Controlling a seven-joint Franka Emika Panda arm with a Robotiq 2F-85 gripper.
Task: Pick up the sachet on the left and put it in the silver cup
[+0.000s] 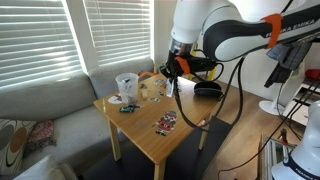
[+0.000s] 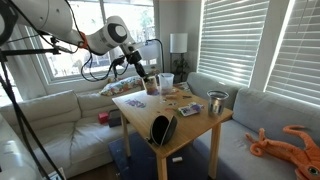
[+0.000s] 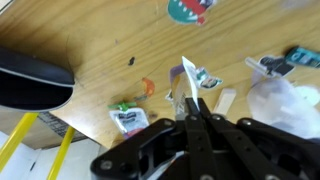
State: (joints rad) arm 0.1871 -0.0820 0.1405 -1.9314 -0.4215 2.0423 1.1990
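Note:
My gripper is to let go of the sachet inside the silver cup at the table's far edge (image 1: 171, 72), near the black object.
My gripper (image 3: 192, 103) is shut on a thin white and silver sachet (image 3: 183, 76), which sticks out beyond the fingertips. In both exterior views the gripper (image 1: 172, 80) (image 2: 143, 73) hangs above the wooden table (image 1: 150, 135) (image 2: 195, 125). The silver cup (image 2: 215, 102) stands near the table's right corner in an exterior view, away from the gripper. It is out of the wrist view. I cannot make it out behind the arm in the exterior view that shows the blinds on the left.
A clear and white tumbler (image 1: 127, 85) (image 2: 165, 82) (image 3: 285, 100) stands near a table corner. Loose things lie on the table: a green and white sachet (image 3: 128, 120) and a teal and red sticker (image 3: 190, 8) (image 1: 167, 122). A black object (image 1: 208, 90) (image 2: 163, 128) (image 3: 30, 80) sits at another corner. Sofas surround the table.

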